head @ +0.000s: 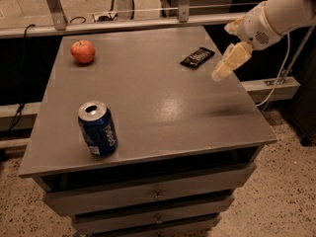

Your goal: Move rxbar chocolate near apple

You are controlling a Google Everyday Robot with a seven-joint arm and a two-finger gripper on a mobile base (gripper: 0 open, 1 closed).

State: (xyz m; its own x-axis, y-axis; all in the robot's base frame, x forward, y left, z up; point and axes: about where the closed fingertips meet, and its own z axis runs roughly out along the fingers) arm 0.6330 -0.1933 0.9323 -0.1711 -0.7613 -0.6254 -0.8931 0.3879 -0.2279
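Observation:
The rxbar chocolate should next have my gripper close across the body of the rxbar chocolate (pixel 200 57), so that the end toward the apple sticks out from my fingers.
The rxbar chocolate (pixel 197 58), a flat black bar with white lettering, lies on the grey table top (pixel 148 98) near its far right edge. The red-orange apple (pixel 82 51) sits at the far left corner of the table. My gripper (pixel 223 69) hangs above the right edge of the table, just right of the bar and a little nearer to the camera, with nothing in it. Its cream finger (pixel 231 59) points down and left toward the table.
A blue soda can (pixel 98 128) stands upright near the front left of the table. The table has drawers below its front edge. A metal rail (pixel 123 23) and cables run behind the table. A speckled floor lies to the right.

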